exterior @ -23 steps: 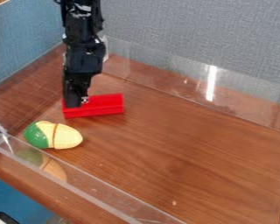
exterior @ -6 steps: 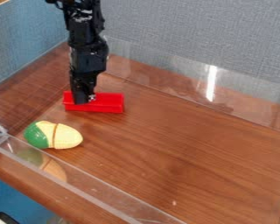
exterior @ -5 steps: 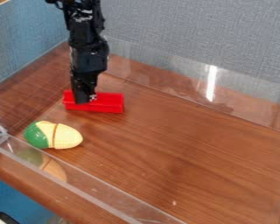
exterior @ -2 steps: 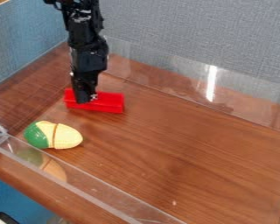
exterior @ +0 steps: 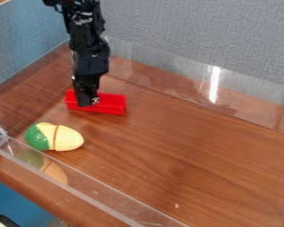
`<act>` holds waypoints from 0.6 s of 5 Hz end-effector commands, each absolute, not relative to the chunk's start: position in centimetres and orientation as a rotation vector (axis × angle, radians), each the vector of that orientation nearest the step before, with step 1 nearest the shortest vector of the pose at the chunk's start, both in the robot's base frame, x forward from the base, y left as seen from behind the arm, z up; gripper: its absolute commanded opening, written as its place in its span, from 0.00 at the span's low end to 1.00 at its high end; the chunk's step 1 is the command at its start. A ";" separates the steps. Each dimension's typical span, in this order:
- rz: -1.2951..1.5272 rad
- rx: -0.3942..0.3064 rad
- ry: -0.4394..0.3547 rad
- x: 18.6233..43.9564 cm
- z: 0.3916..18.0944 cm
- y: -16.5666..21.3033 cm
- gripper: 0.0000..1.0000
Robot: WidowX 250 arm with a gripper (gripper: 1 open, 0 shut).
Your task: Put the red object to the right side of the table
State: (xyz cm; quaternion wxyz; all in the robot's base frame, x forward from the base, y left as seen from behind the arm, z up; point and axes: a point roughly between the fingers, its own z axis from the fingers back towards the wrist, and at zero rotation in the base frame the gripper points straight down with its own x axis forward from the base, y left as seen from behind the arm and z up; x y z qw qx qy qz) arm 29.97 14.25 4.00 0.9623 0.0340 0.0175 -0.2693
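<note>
My gripper is too far toward one end of the red object, so I need to open it, back away and grip the block around its middle point(exterior: 99, 103) before I lift.
The red object point(exterior: 103, 105), a small bright red block, lies on the back left part of the table point(exterior: 180, 160). My gripper point(exterior: 85, 96) comes straight down from the black arm onto the block's left end. Its dark fingers are at that end, but not shut on it. The right part of the block shows clearly, while the left end is partly hidden behind the fingers. The block sits low, at or barely above the wood.
A green-and-yellow egg-shaped toy point(exterior: 53, 137) lies near the front left corner. Low clear acrylic walls point(exterior: 216, 84) edge the tabletop on every side. Bare wood stretches from the middle to the right.
Since the oldest frame, the gripper has shifted slightly right at the block's left end. Over the last second the block's left end has barely moved on the wood.
</note>
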 end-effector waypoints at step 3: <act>-0.517 0.081 -0.001 29.9 4.9 14.7 1.00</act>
